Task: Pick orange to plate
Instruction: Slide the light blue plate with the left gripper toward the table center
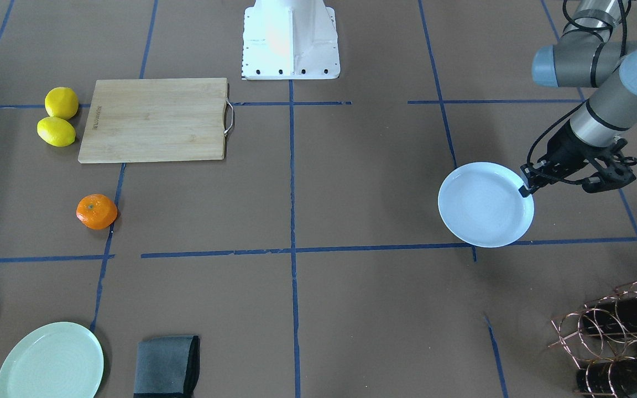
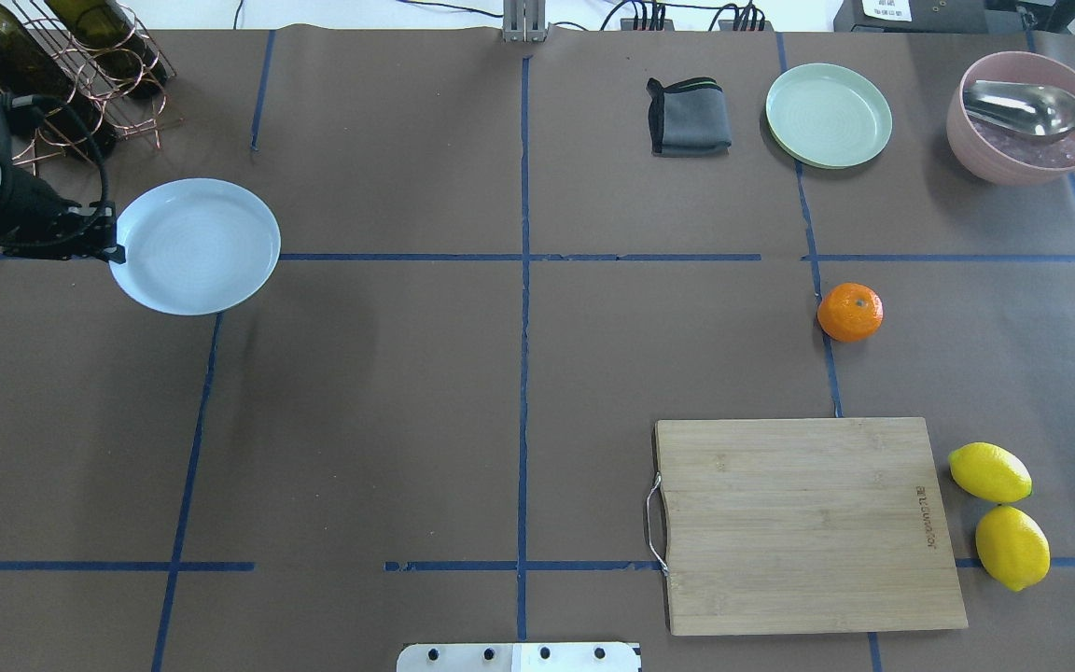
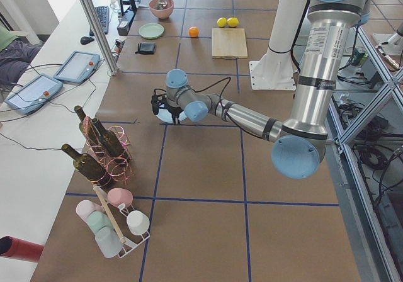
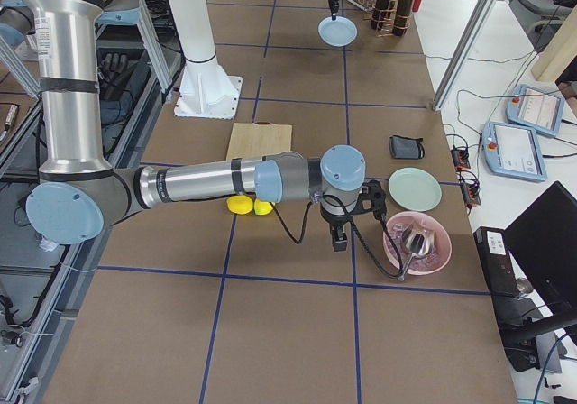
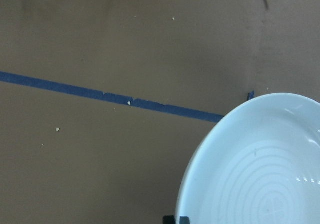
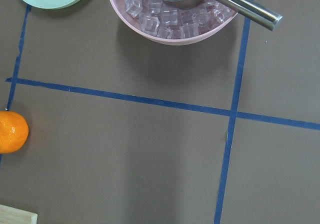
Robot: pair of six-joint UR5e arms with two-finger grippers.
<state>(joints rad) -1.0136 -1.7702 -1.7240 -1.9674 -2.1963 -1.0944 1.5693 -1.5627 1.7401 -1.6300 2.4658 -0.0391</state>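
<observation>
The robot's left gripper needs to put the pale bluish-white plate, now hanging slightly above the table, down on the table's middle blue tape line [image 1: 290,195], near the tape crossing.
The orange [image 2: 850,312] sits on the brown table beside a blue tape line, and also shows at the left edge of the right wrist view [image 6: 11,131]. The pale bluish-white plate [image 2: 194,245] hangs slightly above the table on my left side. My left gripper [image 2: 113,250] is shut on its rim [image 1: 524,187]. The plate's edge fills the lower right of the left wrist view [image 5: 260,169]. My right gripper [image 4: 338,240] hovers near the pink bowl, away from the orange. I cannot tell whether it is open or shut.
A wooden cutting board [image 2: 808,523] lies near the base, with two lemons [image 2: 990,472] beside it. At the far side are a pale green plate [image 2: 829,115], a grey cloth [image 2: 687,117] and a pink bowl [image 2: 1027,149] holding ice and a spoon. A bottle rack [image 2: 80,65] stands behind the left gripper.
</observation>
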